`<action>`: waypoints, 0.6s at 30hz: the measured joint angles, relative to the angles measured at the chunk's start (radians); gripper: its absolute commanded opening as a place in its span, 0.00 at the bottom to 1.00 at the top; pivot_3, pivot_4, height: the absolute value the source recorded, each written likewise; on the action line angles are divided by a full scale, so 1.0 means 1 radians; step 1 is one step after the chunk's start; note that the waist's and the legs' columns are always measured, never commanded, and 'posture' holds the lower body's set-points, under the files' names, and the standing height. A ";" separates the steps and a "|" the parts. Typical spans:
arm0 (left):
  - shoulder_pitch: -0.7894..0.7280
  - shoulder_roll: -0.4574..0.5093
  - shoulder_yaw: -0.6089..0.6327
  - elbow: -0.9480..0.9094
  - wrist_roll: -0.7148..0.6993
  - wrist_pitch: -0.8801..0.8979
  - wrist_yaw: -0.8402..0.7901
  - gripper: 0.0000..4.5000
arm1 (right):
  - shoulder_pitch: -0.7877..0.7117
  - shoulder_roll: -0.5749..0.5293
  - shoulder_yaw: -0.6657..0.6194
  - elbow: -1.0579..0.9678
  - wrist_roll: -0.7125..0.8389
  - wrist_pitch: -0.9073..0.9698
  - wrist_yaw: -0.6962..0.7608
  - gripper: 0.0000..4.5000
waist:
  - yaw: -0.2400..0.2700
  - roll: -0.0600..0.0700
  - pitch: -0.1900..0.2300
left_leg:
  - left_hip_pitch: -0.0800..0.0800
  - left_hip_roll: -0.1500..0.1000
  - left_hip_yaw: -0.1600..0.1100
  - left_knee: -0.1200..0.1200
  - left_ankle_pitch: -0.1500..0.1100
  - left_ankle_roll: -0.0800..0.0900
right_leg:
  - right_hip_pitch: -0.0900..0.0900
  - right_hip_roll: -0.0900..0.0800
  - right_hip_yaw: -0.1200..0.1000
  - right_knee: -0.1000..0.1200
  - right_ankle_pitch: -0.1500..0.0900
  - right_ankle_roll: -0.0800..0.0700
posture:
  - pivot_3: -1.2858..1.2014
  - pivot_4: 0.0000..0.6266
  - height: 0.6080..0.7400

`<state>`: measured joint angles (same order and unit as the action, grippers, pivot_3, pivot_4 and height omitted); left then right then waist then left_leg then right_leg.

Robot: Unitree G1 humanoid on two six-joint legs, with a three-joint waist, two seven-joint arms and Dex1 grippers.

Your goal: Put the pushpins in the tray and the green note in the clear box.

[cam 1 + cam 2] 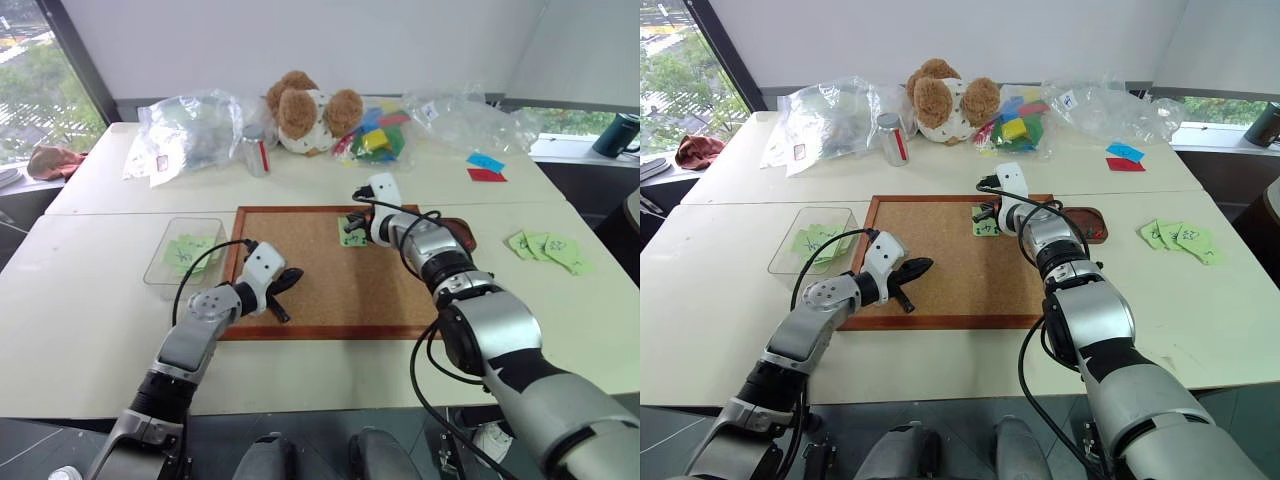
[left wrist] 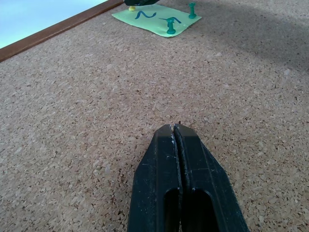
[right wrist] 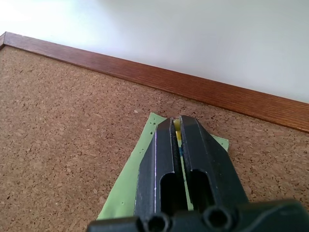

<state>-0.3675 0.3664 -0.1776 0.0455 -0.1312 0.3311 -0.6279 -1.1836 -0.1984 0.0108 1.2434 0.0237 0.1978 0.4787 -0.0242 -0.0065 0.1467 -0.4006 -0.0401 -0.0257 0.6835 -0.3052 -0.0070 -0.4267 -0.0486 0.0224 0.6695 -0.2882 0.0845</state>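
I should release the yellow pushpin, now at the middle of the note's far edge, with my right gripper in the middle of the reddish-brown tray [image 1: 455,234], close beside the cork board.
The green note [image 1: 350,234] lies pinned near the far edge of the cork board [image 1: 330,295]. Two green pushpins [image 2: 192,9] stand in it, and a yellow pushpin [image 2: 131,8] sits at the middle of its far edge. My right gripper [image 3: 176,122] reaches over the note, shut on the yellow pushpin [image 3: 177,128], which shows between its fingertips. The dark reddish-brown tray [image 1: 1096,222] sits just right of the board, partly behind my right arm. The clear box [image 1: 160,262] stands left of the board with several green notes inside. My left gripper [image 2: 175,127] is shut and empty over the board's left part.
Several more green notes [image 1: 548,248] lie on the table to the right. Along the back are clear plastic bags [image 1: 190,128], a plush toy [image 1: 308,108], a small jar [image 1: 890,138], coloured pieces [image 1: 378,135], and blue and red papers [image 1: 485,167].
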 measured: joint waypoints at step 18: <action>-0.008 0.004 -0.001 0.002 0.000 0.013 -0.015 0.00 | -0.025 -0.120 -0.077 -0.233 0.038 0.109 0.041 0.01 | 0.001 0.001 0.000 | 0.000 0.000 0.000 -0.001 0.000 0.000 | 0.000 0.000 0.000 0.000 0.000 0.000 | 0.52 0.24 1.00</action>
<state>-0.3752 0.3706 -0.1791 0.0479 -0.1313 0.3437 -0.6426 -1.2090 -0.3188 -0.0663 1.0101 0.0618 0.3069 0.5201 -0.0236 -0.0054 0.1470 -0.4005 -0.0400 -0.0257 0.6828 -0.3052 -0.0069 -0.4267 -0.0487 0.0226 0.6691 -0.2882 0.0845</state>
